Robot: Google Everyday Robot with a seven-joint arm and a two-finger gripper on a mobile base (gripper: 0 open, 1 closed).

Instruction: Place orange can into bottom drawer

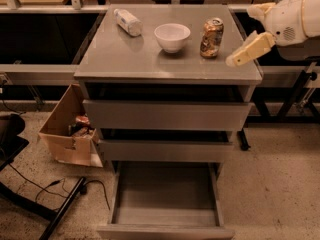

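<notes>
The orange can beside the white bowl is next, and my gripper will go to it and close around the can's upper half (213,32), below the silver top.
The orange can (211,38) stands upright on the grey cabinet top (125,59), at its back right, just right of the white bowl (172,36). It is dented, with a silver top. The bottom drawer (165,196) is pulled open at the foot of the cabinet and its flat grey floor is bare. My gripper (236,59) is cream-coloured and hangs at the cabinet top's right edge. It is a little right of and in front of the can, apart from it and pointing down-left. It holds nothing that I can see.
A clear plastic bottle (128,22) lies at the back left of the top. The two upper drawers (165,115) are slightly open. A cardboard box (67,134) with rubbish stands on the floor to the left, with cables and a dark chair base (30,199) beside it.
</notes>
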